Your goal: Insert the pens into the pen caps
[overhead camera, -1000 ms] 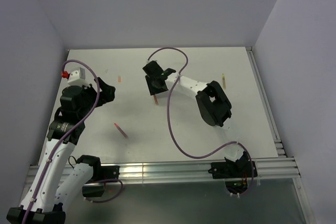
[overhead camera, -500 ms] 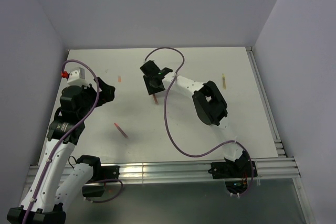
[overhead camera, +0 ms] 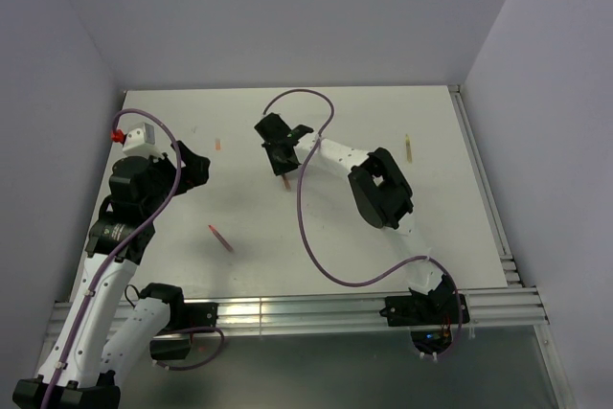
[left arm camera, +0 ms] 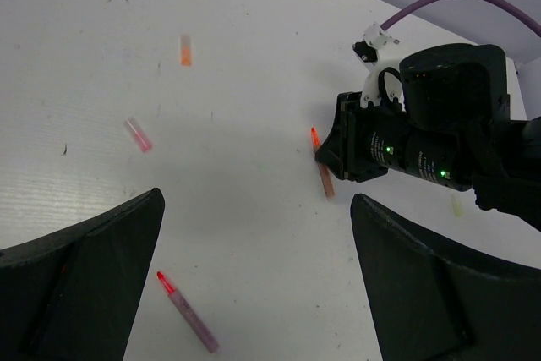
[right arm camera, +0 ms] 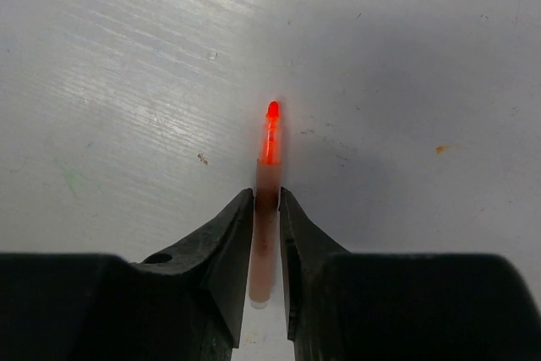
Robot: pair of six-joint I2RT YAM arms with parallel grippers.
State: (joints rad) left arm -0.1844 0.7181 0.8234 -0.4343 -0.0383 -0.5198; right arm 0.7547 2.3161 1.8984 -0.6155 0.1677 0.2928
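I have my right gripper at the middle of the orange pen, so I should take the pen's back end (right arm camera: pixel 260 287) with it, to leave the pen's front free for my left gripper.
My right gripper (right arm camera: pixel 266 202) is shut on a pen (right arm camera: pixel 269 177) with a pale orange body and a bright red tip. The tip sticks out past the fingertips, low over the white table. In the top view this gripper (overhead camera: pixel 282 160) is at the table's far middle, with the pen (overhead camera: pixel 285 182) just below it. My left gripper (left arm camera: pixel 258 276) is open and empty above the table's left side. A second red-tipped pen (left arm camera: pixel 188 316) lies between its fingers on the table. An orange cap (left arm camera: pixel 185 50) and a pink cap (left arm camera: pixel 139 134) lie farther off.
A tan-olive pen (overhead camera: pixel 408 147) lies at the far right of the table. The right arm's purple cable (overhead camera: pixel 311 227) loops across the table's middle. Grey walls close in the back and both sides. An aluminium rail (overhead camera: pixel 287 311) runs along the near edge.
My right gripper has shifted slightly left and down. The left arm and the loose pens and caps have not moved.
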